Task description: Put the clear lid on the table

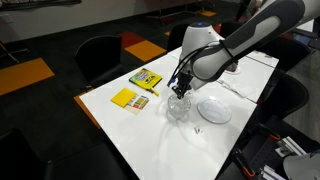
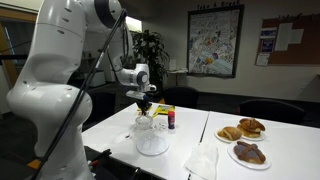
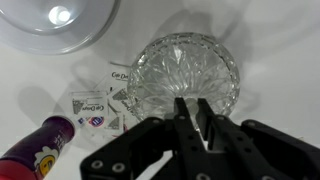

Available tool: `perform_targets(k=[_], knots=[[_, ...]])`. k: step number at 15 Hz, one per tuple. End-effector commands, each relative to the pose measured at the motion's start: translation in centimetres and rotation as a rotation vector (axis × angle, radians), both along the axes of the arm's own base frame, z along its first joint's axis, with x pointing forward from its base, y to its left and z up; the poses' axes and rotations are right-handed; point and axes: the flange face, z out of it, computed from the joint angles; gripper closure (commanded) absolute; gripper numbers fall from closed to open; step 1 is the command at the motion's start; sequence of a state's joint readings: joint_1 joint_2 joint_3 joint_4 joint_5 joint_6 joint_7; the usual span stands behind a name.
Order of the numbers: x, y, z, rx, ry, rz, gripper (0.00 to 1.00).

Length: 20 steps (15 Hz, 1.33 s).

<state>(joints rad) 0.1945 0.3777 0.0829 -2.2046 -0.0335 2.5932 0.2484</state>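
My gripper is holding the clear lid, and I need to let go of it on the table (image 1: 178, 87) between the yellow box and the purple bottle.
The clear lid (image 3: 188, 68) is a round cut-glass piece seen from above in the wrist view. My gripper (image 3: 188, 128) is shut on the knob in its middle. In both exterior views the gripper (image 1: 181, 88) (image 2: 145, 106) hangs just over the clear container (image 1: 178, 108) (image 2: 152, 142), with the lid (image 2: 144, 124) right above it. I cannot tell whether lid and container touch. The white table (image 1: 150, 130) (image 2: 285, 165) lies under everything.
A white plate (image 1: 214, 110) (image 3: 58, 22) lies beside the container. Two yellow boxes (image 1: 146, 78) (image 1: 130, 98) lie on the other side. Small packets (image 3: 100, 106) and a purple bottle (image 3: 40, 146) lie close by. Plates of pastries (image 2: 246, 130) and a napkin (image 2: 203, 160) sit further along.
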Motion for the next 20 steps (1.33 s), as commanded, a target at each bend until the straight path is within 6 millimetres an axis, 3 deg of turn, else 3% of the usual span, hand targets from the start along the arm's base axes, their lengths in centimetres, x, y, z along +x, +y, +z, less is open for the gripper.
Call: perform_targets(k=[1, 6, 10, 12, 18, 20], knots=[[0.4, 0.0, -0.5, -0.013, -0.008, -0.009, 0.96], [1.2, 0.3, 0.4, -0.007, -0.004, -0.028, 0.96], [3.2, -0.5, 1.3, -0.019, -0.021, -0.048, 0.96], [4.5, -2.1, 2.0, -0.028, -0.039, -0.076, 0.96], [7.6, -11.0, 3.5, -0.062, -0.105, -0.24, 0.96], [8.2, -13.0, 3.1, -0.07, -0.12, -0.275, 0.96]])
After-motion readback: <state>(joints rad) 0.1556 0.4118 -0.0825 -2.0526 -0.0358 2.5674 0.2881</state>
